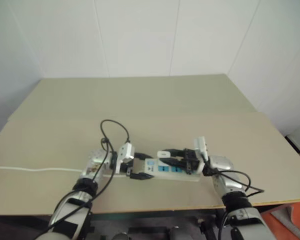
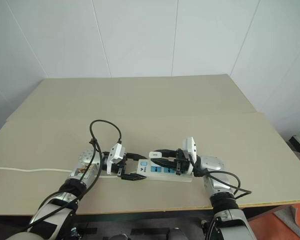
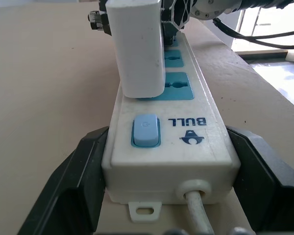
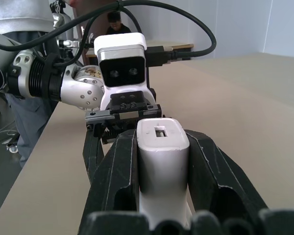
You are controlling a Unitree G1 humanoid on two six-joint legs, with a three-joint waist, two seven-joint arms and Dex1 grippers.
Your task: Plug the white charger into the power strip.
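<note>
Next, my right gripper lets go of the white charger upright in the power strip's socket [image 1: 164, 165] nearest the blue switch.
The power strip [image 1: 172, 171] lies near the table's front edge, its blue switch [image 3: 145, 131] towards my left arm. My left gripper [image 1: 142, 166] clasps the strip's switch end, one black finger [image 3: 73, 181] against each side. My right gripper [image 4: 161, 139] is shut on the white charger [image 4: 161, 161]. It holds the charger upright over the strip, at the socket face [image 3: 179, 87] nearest the switch. The charger [image 3: 139, 49] hides its own prongs, and I cannot tell whether they sit in the socket. The two grippers point at each other along the strip.
The strip's white cord [image 1: 35, 170] runs left across the beige table [image 1: 140, 100] to its edge. Black cables loop above my left wrist [image 1: 115, 130]. A person in a grey top [image 4: 19, 14] stands beyond my left arm. White walls stand behind the table.
</note>
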